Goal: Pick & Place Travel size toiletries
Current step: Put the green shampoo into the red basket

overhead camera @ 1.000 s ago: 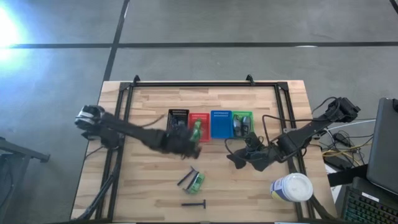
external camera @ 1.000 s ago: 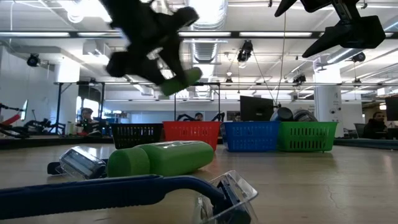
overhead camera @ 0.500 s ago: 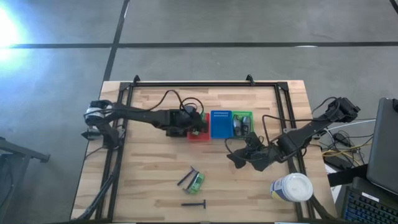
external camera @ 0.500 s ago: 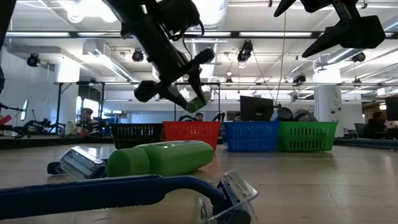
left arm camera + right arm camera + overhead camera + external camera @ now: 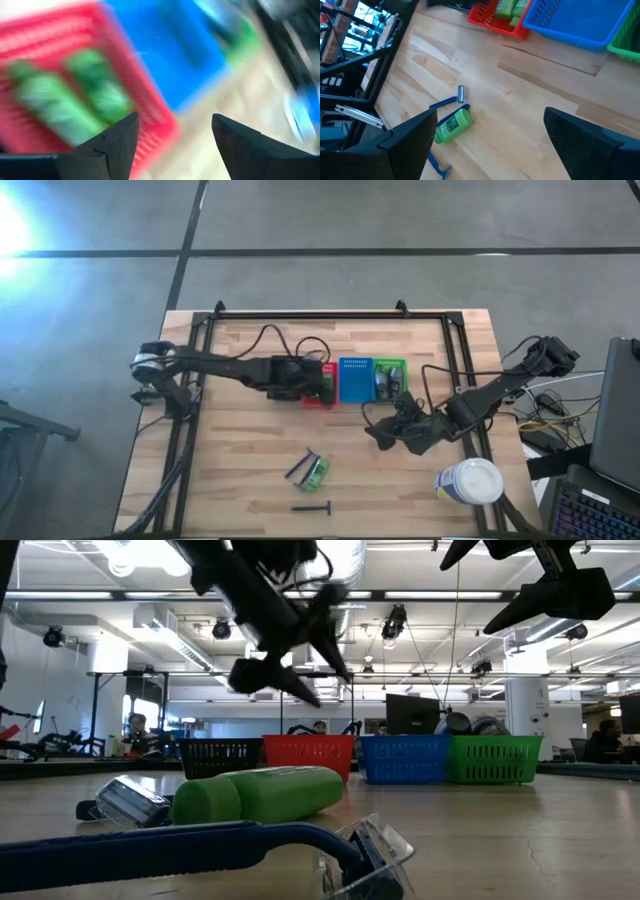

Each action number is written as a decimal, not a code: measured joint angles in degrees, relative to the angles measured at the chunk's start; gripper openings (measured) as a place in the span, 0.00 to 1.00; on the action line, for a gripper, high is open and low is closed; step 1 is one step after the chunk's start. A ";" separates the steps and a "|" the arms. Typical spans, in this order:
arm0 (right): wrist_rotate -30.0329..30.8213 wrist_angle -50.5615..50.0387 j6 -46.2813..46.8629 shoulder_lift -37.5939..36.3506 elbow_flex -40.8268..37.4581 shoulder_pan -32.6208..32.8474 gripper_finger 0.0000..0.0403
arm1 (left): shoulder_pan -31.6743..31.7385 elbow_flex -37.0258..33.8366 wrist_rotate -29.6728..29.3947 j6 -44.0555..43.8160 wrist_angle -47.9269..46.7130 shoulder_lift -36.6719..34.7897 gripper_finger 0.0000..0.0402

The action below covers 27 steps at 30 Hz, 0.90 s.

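Note:
The green bottle is lying beside the dark razor on the table, and my left gripper will go there next and close on the bottle's body point(image 5: 315, 474).
My left gripper point(image 5: 322, 384) hovers open over the red basket point(image 5: 318, 402), touching nothing. In the left wrist view its fingers stand apart point(image 5: 173, 122) above two green bottles point(image 5: 75, 95) lying in that basket. Another green bottle point(image 5: 318, 471) lies on its side on the table near the front, with a dark razor piece point(image 5: 300, 465) beside it and a thin dark razor point(image 5: 312, 507) nearer the front edge. My right gripper point(image 5: 390, 438) waits open above the table, right of centre. Its wrist view shows the bottle point(image 5: 454, 125) and a blue-handled razor point(image 5: 449, 101).
A row of baskets stands mid-table: black point(image 5: 287, 361), red, blue point(image 5: 355, 379) and green point(image 5: 391, 367), the green one holding grey items point(image 5: 383, 384). A big white tub point(image 5: 469, 481) stands at the near right corner. Bare wood lies between the baskets and the loose items.
My left gripper carried a green bottle from mid-table toward the far edge, to above the red basket. There it opened and let go. The bottle is no longer between the fingers and lies in the red basket. The right arm kept still.

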 joint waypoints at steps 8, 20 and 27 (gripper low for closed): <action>-0.46 0.02 -1.20 0.00 -0.06 0.00 0.90 | -9.37 0.04 15.86 15.29 -8.81 -1.96 0.62; -2.37 0.00 -1.97 0.00 -0.18 0.02 0.90 | -23.72 2.81 -0.34 -5.31 -13.97 1.28 0.62; -3.99 0.04 -2.97 0.00 -0.28 0.06 0.90 | -30.04 7.83 -0.29 4.61 -6.06 7.41 0.62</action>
